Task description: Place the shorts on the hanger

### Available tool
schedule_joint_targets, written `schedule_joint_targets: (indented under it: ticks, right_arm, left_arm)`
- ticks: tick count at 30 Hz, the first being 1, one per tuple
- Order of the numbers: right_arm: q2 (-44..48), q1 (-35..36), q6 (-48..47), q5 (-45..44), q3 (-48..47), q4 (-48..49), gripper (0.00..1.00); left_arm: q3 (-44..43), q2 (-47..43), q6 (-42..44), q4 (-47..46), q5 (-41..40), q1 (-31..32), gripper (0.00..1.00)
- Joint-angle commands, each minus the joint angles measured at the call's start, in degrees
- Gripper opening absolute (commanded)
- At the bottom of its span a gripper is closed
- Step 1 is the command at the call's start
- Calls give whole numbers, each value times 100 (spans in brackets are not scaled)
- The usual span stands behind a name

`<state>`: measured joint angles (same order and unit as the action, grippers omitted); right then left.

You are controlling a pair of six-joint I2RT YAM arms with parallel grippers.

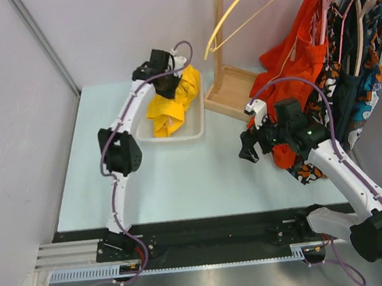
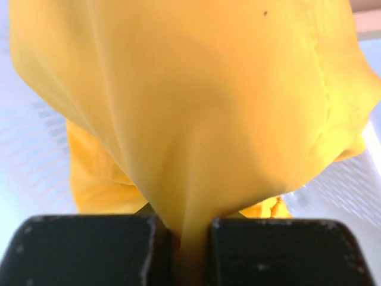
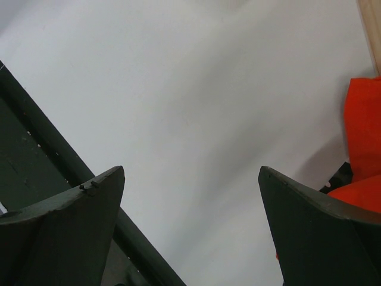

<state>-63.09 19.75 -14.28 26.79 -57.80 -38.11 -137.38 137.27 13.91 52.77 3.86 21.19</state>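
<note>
Next, I let go of the yellow shorts, now hanging bunched over the white tray, with my left gripper on the table (image 1: 204,176) between the white tray and the black edge.
The bright yellow shorts (image 1: 173,104) hang bunched over the white tray (image 1: 200,130) at the back middle of the table. My left gripper (image 1: 171,83) is shut on the shorts (image 2: 196,107), with a fold of yellow fabric pinched between its black fingers (image 2: 89,250), lifting their top end. The pale yellow hanger (image 1: 242,11) hangs empty from the wooden rail at the back, right of the shorts. My right gripper (image 1: 249,152) is open and empty, held above the table right of the tray; in the right wrist view its fingers (image 3: 65,232) frame the pale table top.
A wooden rack base (image 1: 230,91) and post (image 1: 219,24) stand right of the tray. An orange garment (image 1: 293,71) and dark patterned clothes (image 1: 362,77) hang on pink and beige hangers at the far right, close behind my right arm. The orange garment shows in the right wrist view (image 3: 363,137).
</note>
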Motion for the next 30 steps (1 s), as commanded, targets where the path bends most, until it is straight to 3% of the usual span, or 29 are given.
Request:
schedule_joint_targets:
  ticks: [1, 6, 9, 12, 17, 20, 23, 26, 30]
  right_arm:
    - [148, -6, -127, 195, -337, -12, 100]
    - [244, 55, -224, 204, -425, 5, 100]
    - [297, 126, -329, 152, -486, -65, 100]
    - [341, 161, -417, 152, -548, -162, 100]
    - [394, 222, -619, 160, -609, -495, 100]
    - [385, 222, -672, 116, -610, -610, 100]
    - [307, 231, -593, 265, -645, -698, 100]
    - [227, 275, -619, 301, -645, -821, 100]
    - [113, 328, -655, 389, -627, -891, 100]
  left_arm:
    - [-307, -1895, -230, 284, 457, -1, 0]
    - [-272, -2704, -529, 804, 976, 104, 0]
    - [323, -3433, -784, 752, 1379, 183, 0]
    - [659, -4084, -837, 787, 2546, 184, 0]
    - [2099, -5068, -1216, 698, 3129, 262, 1]
    - [3127, -5577, -1127, 779, 2677, 465, 0]
    - [4269, -5913, -1776, 603, 2357, 553, 0]
    - [5675, -6396, -2532, 366, 2575, 562, 2]
    - [7598, -7003, -3567, -843, 3031, 562, 5]
